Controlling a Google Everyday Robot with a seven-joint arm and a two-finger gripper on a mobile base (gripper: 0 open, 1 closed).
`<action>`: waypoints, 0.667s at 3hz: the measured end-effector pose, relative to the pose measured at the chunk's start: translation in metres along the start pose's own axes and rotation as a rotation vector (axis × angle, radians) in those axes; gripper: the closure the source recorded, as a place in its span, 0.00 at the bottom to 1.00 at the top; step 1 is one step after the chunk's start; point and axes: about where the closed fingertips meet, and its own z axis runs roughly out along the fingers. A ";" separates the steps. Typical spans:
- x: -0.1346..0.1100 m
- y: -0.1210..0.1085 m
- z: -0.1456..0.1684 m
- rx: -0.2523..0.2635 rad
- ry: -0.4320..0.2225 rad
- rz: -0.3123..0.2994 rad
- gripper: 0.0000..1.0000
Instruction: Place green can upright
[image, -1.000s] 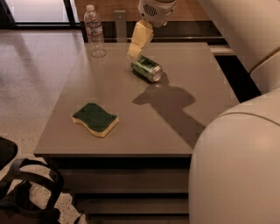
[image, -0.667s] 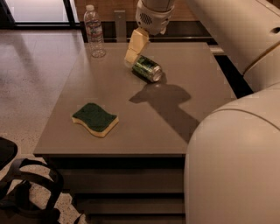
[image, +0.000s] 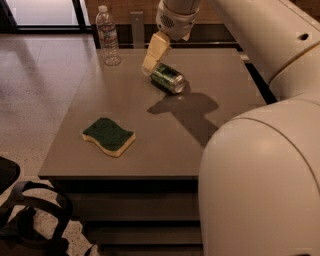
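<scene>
I will close my gripper on the far end of the green can (image: 160, 71), opposite the can's shiny silver end.
The green can (image: 168, 78) lies on its side on the grey table (image: 200, 140), in the far middle part, with a shiny silver end facing front right. My gripper (image: 150, 65) hangs from the white arm (image: 176, 15) and is still in the air above the table, clear of the can. The can casts a dark shadow with the arm on the table in front of it.
A clear plastic water bottle (image: 108, 36) stands upright at the table's far left corner. A green-topped yellow sponge (image: 109, 136) lies at the front left. My large white arm body (image: 260, 180) fills the right foreground. Black chair parts (image: 30, 215) stand at lower left.
My gripper has moved slightly down and to the left, closer to the can's far-left end. The can, the bottle and the sponge have not moved.
</scene>
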 end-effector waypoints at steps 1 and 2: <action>-0.011 -0.025 0.029 -0.040 -0.023 0.074 0.00; -0.013 -0.036 0.045 -0.049 -0.023 0.121 0.00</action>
